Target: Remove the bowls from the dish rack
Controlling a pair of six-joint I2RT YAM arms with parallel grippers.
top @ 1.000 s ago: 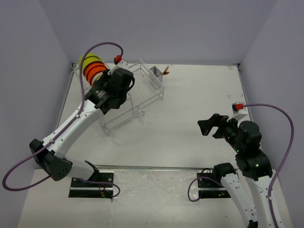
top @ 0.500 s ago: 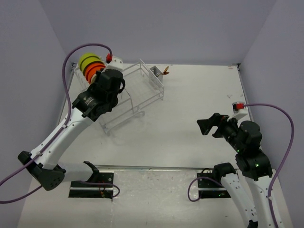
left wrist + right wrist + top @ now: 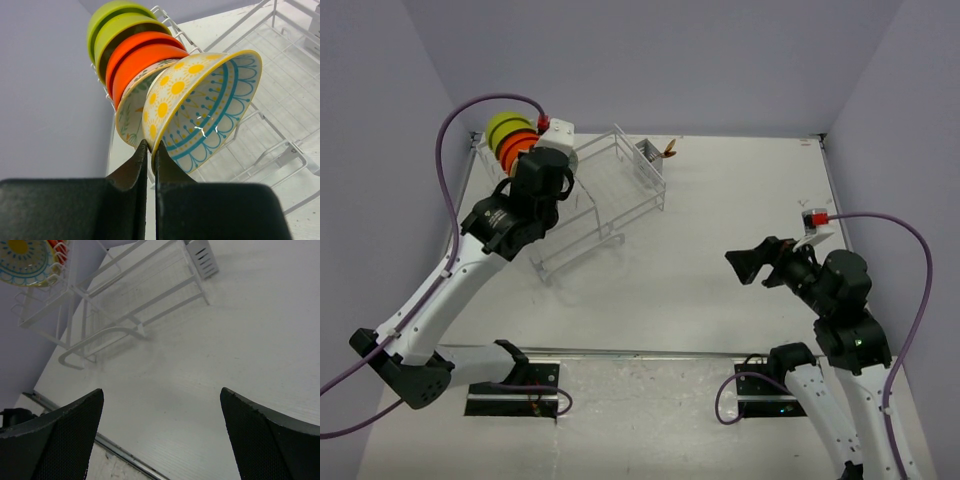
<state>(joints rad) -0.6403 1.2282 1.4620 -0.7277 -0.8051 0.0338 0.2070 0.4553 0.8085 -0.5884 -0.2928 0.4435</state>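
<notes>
The sun-patterned bowl tilts in a shallow rim pinch; next I rest it in the dish rack with my left gripper, then grip the bowl's side (image 3: 154,125) deeper.
The bowls stand on edge in a row at the far left end of the white dish rack (image 3: 610,195): lime-green (image 3: 112,17), orange (image 3: 142,52), a cream leaf-patterned one (image 3: 131,112), and nearest me a cream bowl with yellow suns outside and blue arcs inside (image 3: 200,107). My left gripper (image 3: 150,146) is shut on the lower rim of that sun-patterned bowl, which leans away from the row. From above, the left gripper (image 3: 528,160) sits against the green (image 3: 505,127) and orange (image 3: 518,148) bowls. My right gripper (image 3: 750,265) hangs open over bare table, holding nothing.
A grey cutlery basket (image 3: 648,160) hangs on the rack's right end, with golden-brown spoons standing in it. The rack (image 3: 125,300) and the sun-patterned bowl (image 3: 22,260) show at the top left of the right wrist view. Walls close in left, back and right.
My left arm has swung further left along the rack toward the bowls, and its jaws have closed onto the sun-patterned bowl's rim. The right gripper has edged slightly left, still open.
</notes>
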